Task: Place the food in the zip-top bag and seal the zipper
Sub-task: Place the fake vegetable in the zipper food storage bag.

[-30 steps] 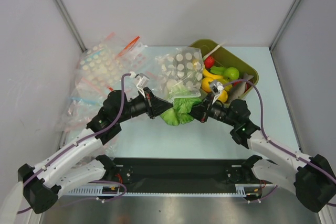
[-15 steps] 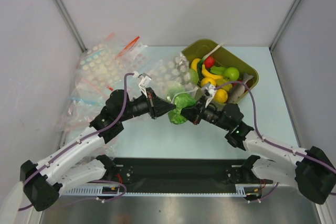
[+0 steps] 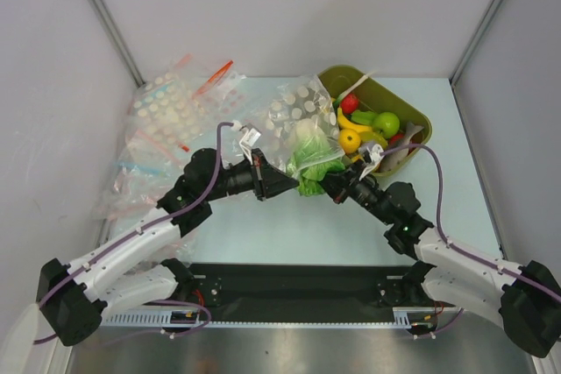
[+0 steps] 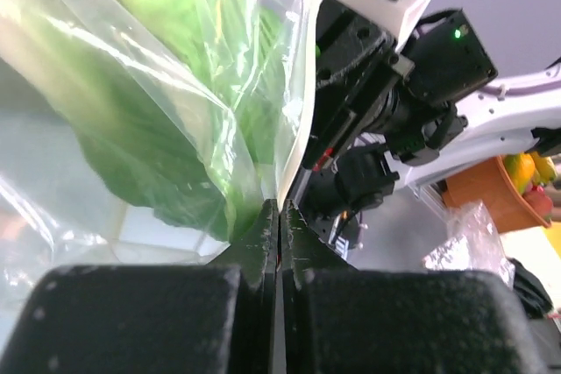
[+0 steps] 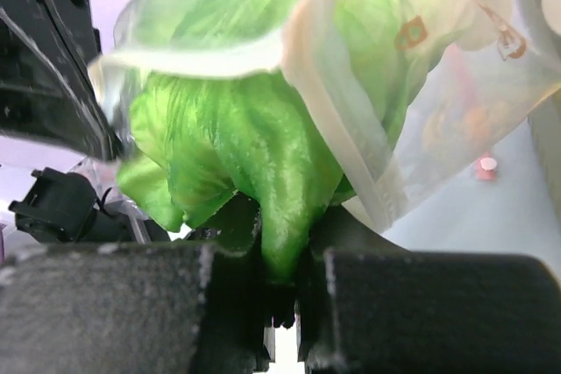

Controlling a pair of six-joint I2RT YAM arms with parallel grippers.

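Observation:
I can see the lettuce's end sticking out past the loose edge of the bag's opening, so next my right gripper lets go of the lettuce and grabs that edge (image 5: 342, 111) opposite my left gripper.
The clear white-dotted zip-top bag (image 3: 294, 120) is held up over the table's middle, mouth toward me. My left gripper (image 3: 287, 183) is shut on the bag's mouth edge (image 4: 289, 142). My right gripper (image 3: 325, 183) is shut on the ruffled green lettuce (image 3: 314, 164), which sits partly inside the bag's mouth (image 5: 263, 67). In the right wrist view the lettuce (image 5: 254, 164) is pinched between my fingers. The colourless zipper strip (image 5: 337, 142) runs along the open edge. A round yellow-orange fruit (image 3: 350, 140) lies in the bin.
An olive-green bin (image 3: 412, 111) at the back right holds bananas, a red fruit (image 3: 350, 103) and a green fruit (image 3: 387, 122). A heap of other clear bags (image 3: 166, 124) with red strips lies at the back left.
The right gripper has pushed the lettuce up and further into the bag's mouth. The bag has swung back over the middle, and the left gripper has shifted slightly right.

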